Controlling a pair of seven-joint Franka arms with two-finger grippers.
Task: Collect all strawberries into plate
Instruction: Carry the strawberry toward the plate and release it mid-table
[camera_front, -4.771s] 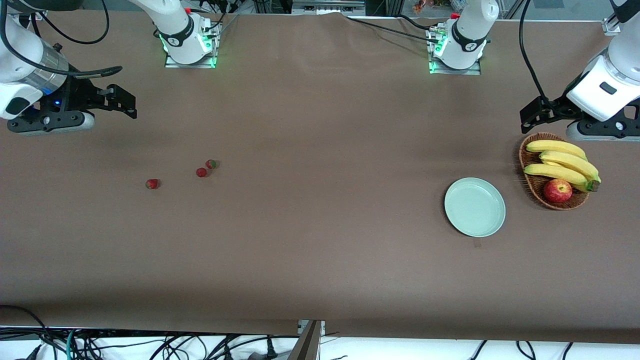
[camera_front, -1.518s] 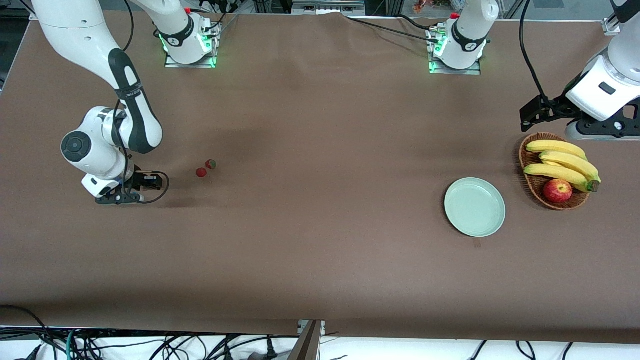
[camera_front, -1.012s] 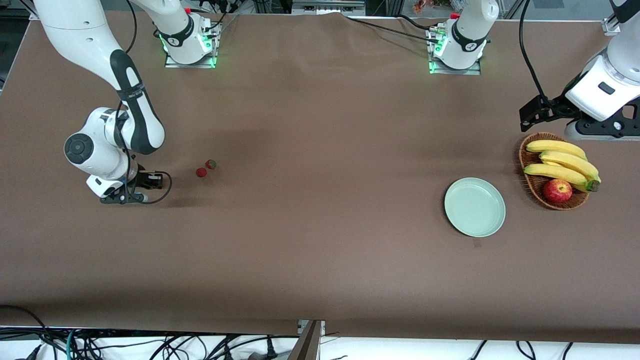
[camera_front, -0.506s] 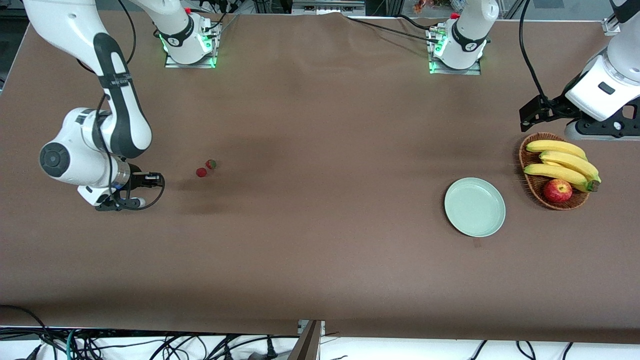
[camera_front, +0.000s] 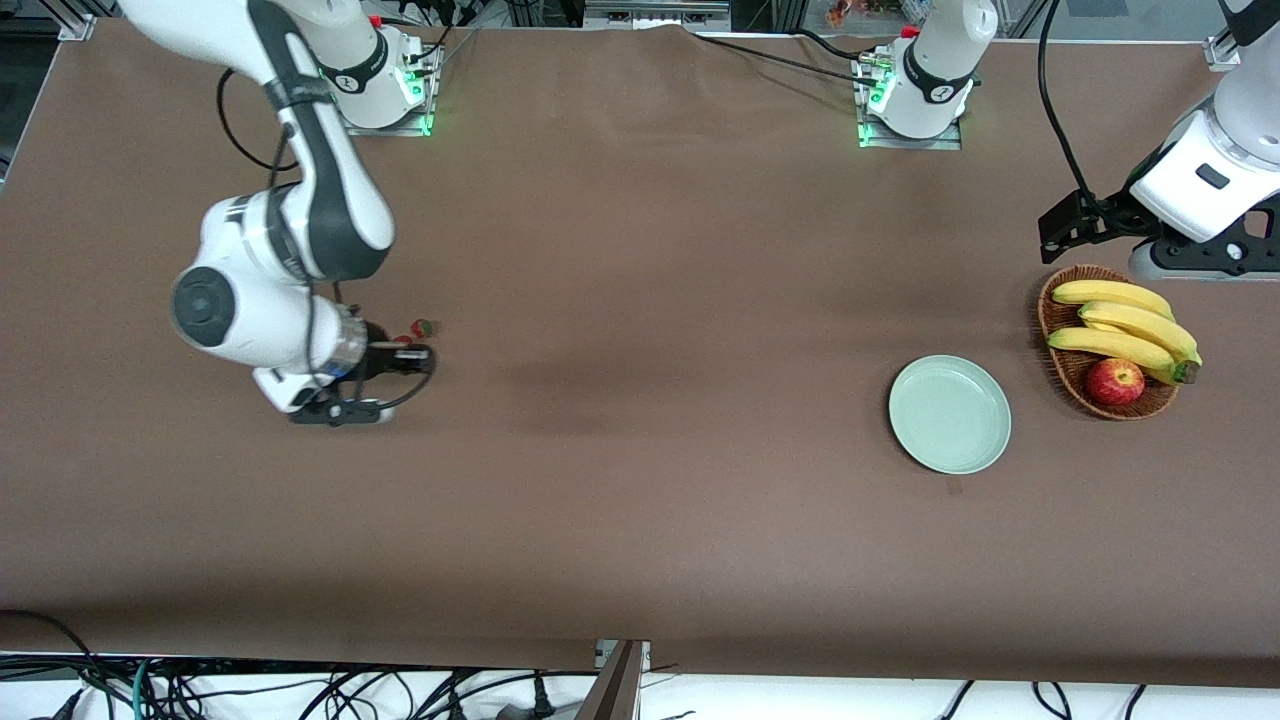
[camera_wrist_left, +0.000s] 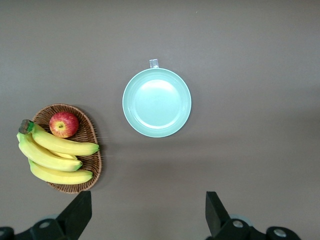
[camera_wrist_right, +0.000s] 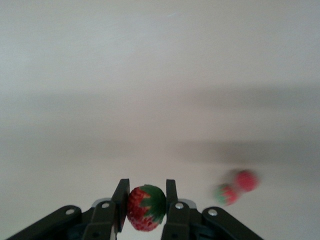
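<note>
My right gripper is to put the strawberry down on the brown cloth (camera_front: 804, 302). It will go short of the plate, away from the other strawberries. The strawberry is held well above the table now.
My right gripper (camera_wrist_right: 145, 201) is shut on one strawberry (camera_wrist_right: 145, 207), red with a green top, and holds it well above the table. In the front view that gripper (camera_front: 412, 357) hangs beside two more strawberries (camera_front: 423, 326) (camera_front: 404, 340) lying on the brown cloth, and the held berry is hidden by the hand. The same pair of strawberries (camera_wrist_right: 247, 180) (camera_wrist_right: 226, 194) shows blurred in the right wrist view. The pale green plate (camera_front: 949, 414) (camera_wrist_left: 157, 102) lies bare toward the left arm's end. My left gripper (camera_front: 1062, 226) (camera_wrist_left: 147, 220) waits open, high above the table beside the basket.
A brown wicker basket (camera_front: 1046, 300) (camera_wrist_left: 92, 150) with bananas (camera_front: 1125, 325) (camera_wrist_left: 55, 150) and a red apple (camera_front: 1115, 381) (camera_wrist_left: 64, 124) stands next to the plate, toward the left arm's end. The brown cloth stretches wide between the strawberries and the plate.
My right gripper took the strawberry that lay apart from the pair, rose, and carried it sideways to beside the other two. The left arm has not moved.
</note>
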